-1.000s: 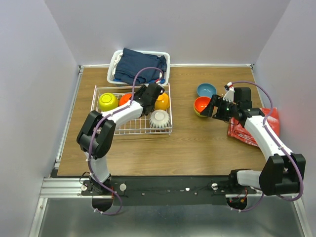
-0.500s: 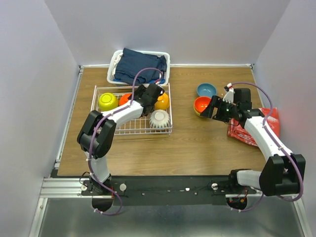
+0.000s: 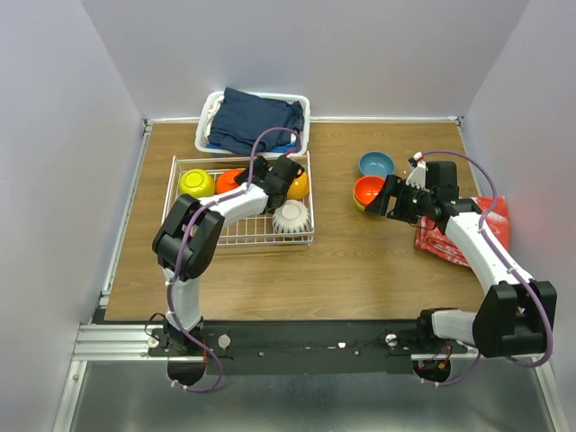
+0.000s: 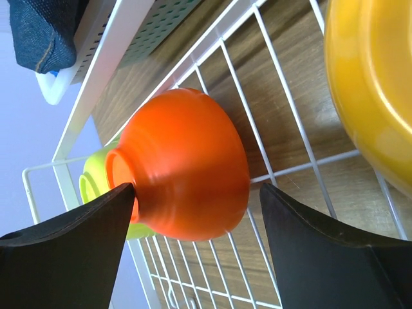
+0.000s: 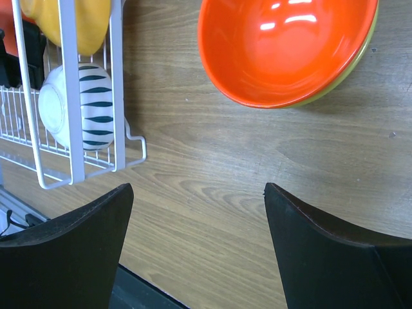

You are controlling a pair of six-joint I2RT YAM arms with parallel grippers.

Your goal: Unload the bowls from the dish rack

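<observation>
I should use my left gripper to pull the red-orange bowl toward the orange-yellow bowl and grasp it from the opened side (image 3: 215,185), as it crowds the lime-green bowl.
The white wire dish rack (image 3: 241,241) holds a lime-green bowl (image 3: 196,184), a red-orange bowl (image 3: 230,179), an orange-yellow bowl (image 3: 298,186) and a white ribbed bowl (image 3: 292,216). My left gripper (image 3: 274,183) is inside the rack, open. In the left wrist view the overturned red-orange bowl (image 4: 187,161) lies between the fingers: one touches its foot, the other stands apart. The lime-green bowl (image 4: 91,183) peeks out behind it. On the table to the right sit a blue bowl (image 3: 376,164) and a red-orange bowl (image 3: 368,190) nested in a lime-green one (image 5: 353,69). My right gripper (image 3: 389,200) hovers open beside them, empty.
A white plastic basket with dark blue cloth (image 3: 255,121) stands right behind the rack. A red packet (image 3: 463,236) lies at the right edge under my right arm. Walls close the table in on three sides.
My left gripper's jaws have opened wider, and the left arm's elbow has swung right towards the rack. The right arm has stayed still.
</observation>
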